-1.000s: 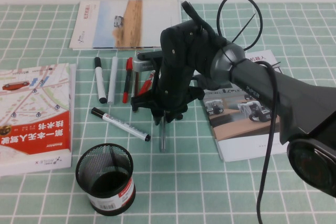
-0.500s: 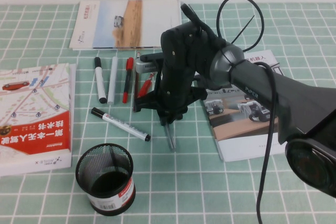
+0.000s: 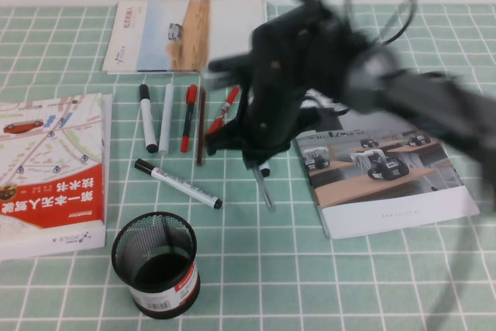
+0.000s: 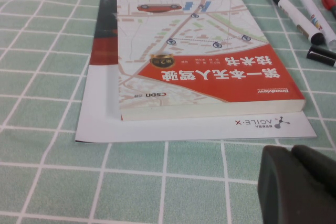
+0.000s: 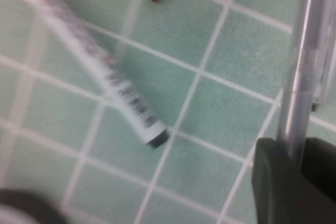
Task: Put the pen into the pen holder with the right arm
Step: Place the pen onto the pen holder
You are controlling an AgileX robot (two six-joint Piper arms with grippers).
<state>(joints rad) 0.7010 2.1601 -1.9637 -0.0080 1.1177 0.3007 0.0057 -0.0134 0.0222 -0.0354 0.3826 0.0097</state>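
My right gripper is going to set the slim grey pen down inside the black mesh pen holder (image 3: pixel 161 277), up against the far rim of that holder.
My right gripper (image 3: pixel 256 156) is shut on the slim grey pen (image 3: pixel 264 188), which hangs point-down and tilted above the mat, right of the marker row. In the right wrist view the pen (image 5: pixel 302 72) sticks out from between the fingers of the right gripper (image 5: pixel 295 153). The black wire-mesh pen holder (image 3: pixel 155 263) stands upright at the near left, apart from the pen; its rim shows as a dark blur (image 5: pixel 21 208). My left gripper (image 4: pixel 291 153) is shut and empty, low over the mat beside the red and white book (image 4: pixel 205 61).
A white marker with a black cap (image 3: pixel 178 184) lies diagonally between pen and holder. A row of markers and pens (image 3: pixel 167 118) lies behind it. The red and white book (image 3: pixel 50 172) is at the left, a brochure (image 3: pixel 387 184) at the right and a booklet (image 3: pixel 186 32) at the back.
My right arm has swung up and to the right with the pen in it and is blurred by motion. The pen's lower end has moved right and tilted. The brochure is more uncovered.
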